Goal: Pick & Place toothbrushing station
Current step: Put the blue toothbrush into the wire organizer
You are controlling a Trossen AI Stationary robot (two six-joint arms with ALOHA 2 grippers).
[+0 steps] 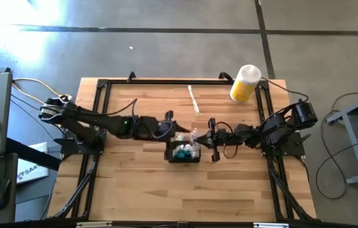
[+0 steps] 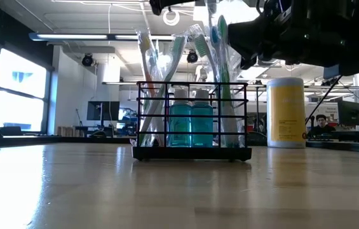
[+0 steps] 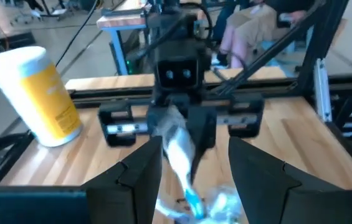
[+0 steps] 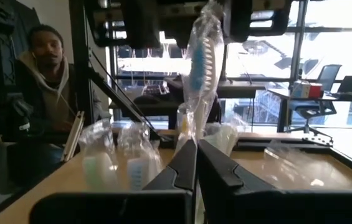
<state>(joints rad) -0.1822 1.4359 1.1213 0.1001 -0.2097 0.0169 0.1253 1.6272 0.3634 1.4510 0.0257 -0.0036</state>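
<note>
Next, my right gripper releases the wrapped toothbrush among the other toothbrushes in the caddy (image 1: 195, 151), next to the teal bottles.
The black wire-mesh caddy (image 1: 184, 154) stands on the wooden table (image 1: 134, 190) near its middle. It also shows in the low view (image 2: 192, 121), holding two teal bottles and several plastic-wrapped toothbrushes that stick up out of it. My right gripper (image 4: 195, 146) reaches in from the table's right (image 1: 201, 137) and is shut on one wrapped toothbrush (image 4: 199, 62). My left gripper (image 3: 194, 155) comes from the left (image 1: 176, 125), open. Its fingers stand on either side of that brush's upper end, apart from it. My right gripper pinches the wrapped toothbrush's plastic sleeve (image 4: 192, 127) between its two shut fingers, below the brush head. The fingers come level from the table's right and lie across the brush. The brush stands upright above them, head up; its lower end is hidden behind the fingers.
A yellow cylinder with a white cap (image 1: 244, 83) stands at the far right of the table. A thin pale strip (image 1: 194, 100) lies on the far middle. A black frame rail (image 1: 166, 81) borders the table. People sit beyond the table (image 4: 45, 68).
</note>
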